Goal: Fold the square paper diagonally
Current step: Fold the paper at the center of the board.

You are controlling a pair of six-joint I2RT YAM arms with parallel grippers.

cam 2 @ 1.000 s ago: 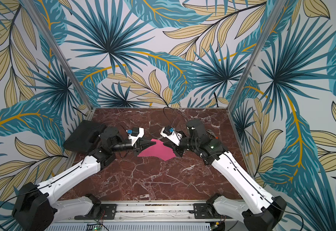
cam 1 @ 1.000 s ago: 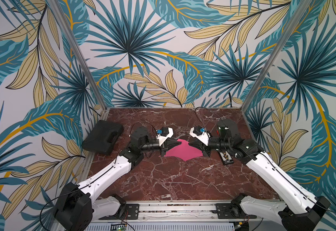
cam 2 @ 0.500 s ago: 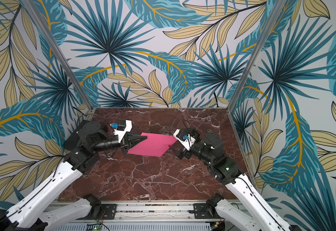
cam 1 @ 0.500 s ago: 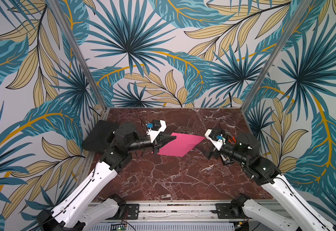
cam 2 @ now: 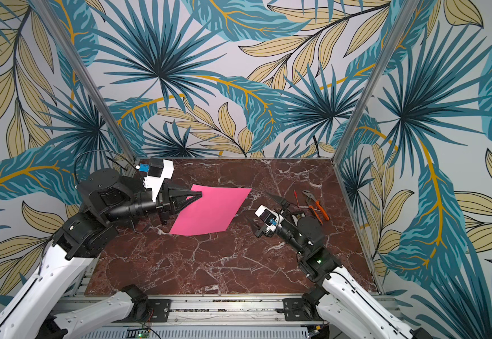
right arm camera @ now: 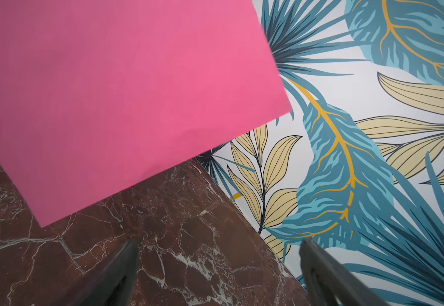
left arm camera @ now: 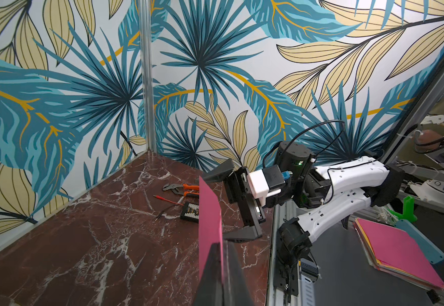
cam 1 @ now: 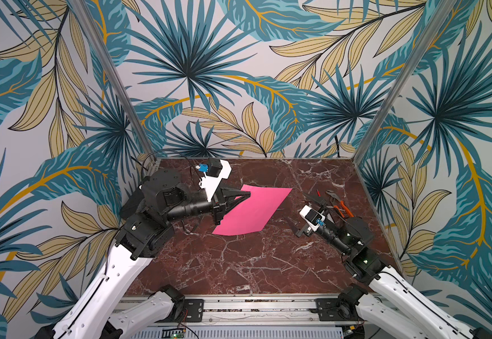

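Next, the right gripper closes on the square paper's free edge [cam 1: 275, 210] [right arm camera: 163, 172] that faces it, between the two loose corners, opposite the left gripper's hold.
The square paper [cam 1: 253, 211] [cam 2: 212, 210] is a flat bright pink sheet hanging in the air above the marble table [cam 1: 238, 264], left of centre. My left gripper [cam 1: 249, 193] [cam 2: 200, 193] is shut on its left corner; in the left wrist view the square paper [left arm camera: 210, 212] runs edge-on out of the closed left gripper [left arm camera: 222, 243]. My right gripper [cam 1: 297, 206] [cam 2: 256, 205] stands open to the right of the sheet, apart from it. In the right wrist view the square paper [right arm camera: 123, 92] fills the far side beyond the empty right gripper [right arm camera: 218, 246].
Orange-handled pliers [cam 1: 337, 202] [left arm camera: 181, 188], a thin red probe [cam 1: 318, 193] and a small black box [left arm camera: 190, 212] lie at the right rear of the table, behind the right arm. Patterned walls close three sides. A stack of coloured sheets [left arm camera: 400, 251] lies outside the cell.
Both grippers met at the bent paper a second ago. The right gripper has opened and drawn back to the right; the left has pulled left, and the paper now hangs flat from it.
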